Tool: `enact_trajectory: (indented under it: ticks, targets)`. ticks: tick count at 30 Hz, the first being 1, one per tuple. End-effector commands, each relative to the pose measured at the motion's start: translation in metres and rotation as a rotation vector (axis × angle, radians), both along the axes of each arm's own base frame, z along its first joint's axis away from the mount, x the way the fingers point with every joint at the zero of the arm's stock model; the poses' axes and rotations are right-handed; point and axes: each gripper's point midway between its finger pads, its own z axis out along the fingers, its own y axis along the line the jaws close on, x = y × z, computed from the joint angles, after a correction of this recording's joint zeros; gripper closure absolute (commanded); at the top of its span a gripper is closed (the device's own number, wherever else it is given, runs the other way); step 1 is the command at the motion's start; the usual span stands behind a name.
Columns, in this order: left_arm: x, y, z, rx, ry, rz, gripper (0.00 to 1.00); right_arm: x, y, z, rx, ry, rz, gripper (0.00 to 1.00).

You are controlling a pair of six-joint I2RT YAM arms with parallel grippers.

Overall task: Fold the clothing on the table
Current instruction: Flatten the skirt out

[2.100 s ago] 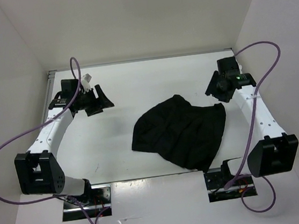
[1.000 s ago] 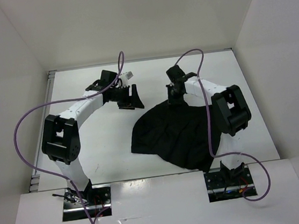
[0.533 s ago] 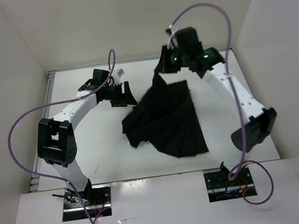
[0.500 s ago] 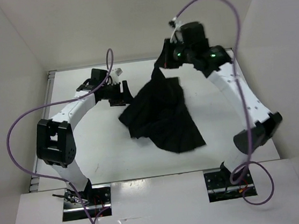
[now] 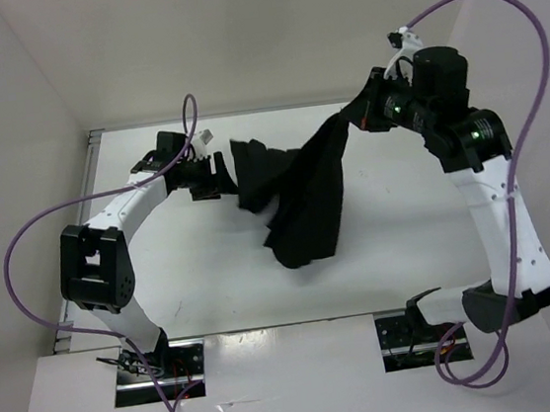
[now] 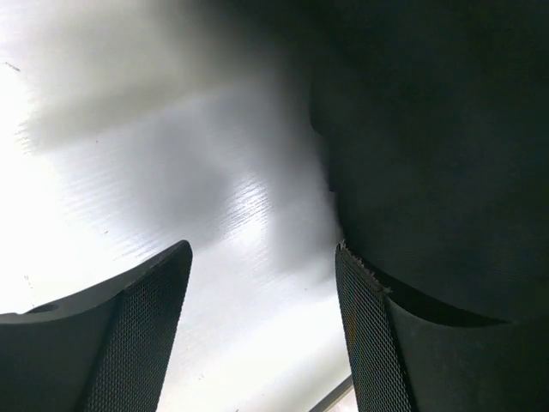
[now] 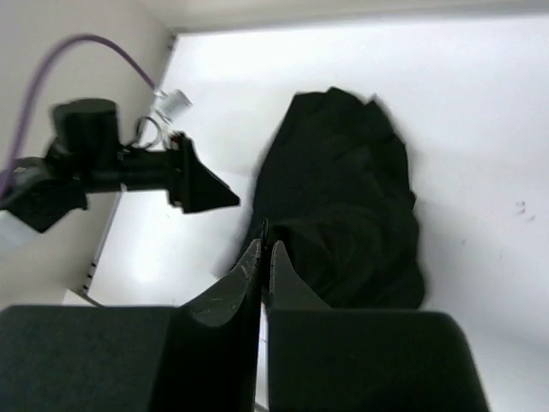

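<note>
Next, the left gripper closes on the black skirt's side edge (image 5: 270,216), at the corner that sticks out between the back part of the skirt and its near part.
The clothing (image 5: 304,198), a black skirt, hangs stretched in the air above the white table (image 5: 163,268). My right gripper (image 5: 366,111) is raised at the back right and shut on the skirt's top edge. In the right wrist view a thin strip of fabric sits pinched between the closed fingers (image 7: 252,262), and the skirt (image 7: 343,206) droops below them. My left gripper (image 5: 220,175) is open and low at the skirt's left side. In the left wrist view its mesh pads (image 6: 146,335) stand wide apart over bare table, with the skirt (image 6: 429,154) beside the right finger.
White upright walls (image 5: 34,94) close in the table at the back and both sides. Purple cables (image 5: 22,255) loop off both arms. The arm bases (image 5: 159,363) sit at the near edge. The left arm (image 7: 86,163) shows in the right wrist view.
My right gripper has shut on the skirt's edge and risen to the right, lifting and stretching the skirt. My left gripper has shifted inward and stayed open.
</note>
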Motion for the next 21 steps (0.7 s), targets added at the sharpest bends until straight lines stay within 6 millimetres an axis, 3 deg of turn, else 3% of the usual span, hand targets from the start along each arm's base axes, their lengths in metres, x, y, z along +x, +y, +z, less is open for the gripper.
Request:
enact_trajectory:
  ticks: [1,4,7,9,12,16,21]
  targets:
    - [0.003,0.001,0.016,-0.017,-0.041,0.009,0.25,0.006,-0.007,-0.002,-0.024,-0.005,-0.03,1.0]
    - [0.001,0.006,0.015,-0.008,-0.034,0.024,0.25,0.012,0.0,0.003,-0.012,-0.014,-0.003,1.0]
    - [-0.002,0.007,0.015,-0.008,-0.033,0.024,0.25,0.019,0.016,-0.015,-0.002,0.05,0.073,1.0]
    - [-0.003,0.011,0.015,-0.008,-0.034,0.035,0.24,0.022,0.018,-0.034,-0.02,0.094,0.085,1.0]
    - [-0.009,0.01,0.024,-0.037,-0.048,0.012,0.23,0.023,0.02,-0.046,-0.021,0.119,0.097,1.0]
    - [-0.025,-0.008,0.054,-0.148,-0.099,-0.124,0.23,0.018,0.022,-0.042,-0.019,0.107,0.122,1.0]
    - [-0.042,-0.019,0.056,-0.183,-0.092,-0.193,0.23,0.029,0.016,-0.047,-0.039,0.102,0.069,1.0]
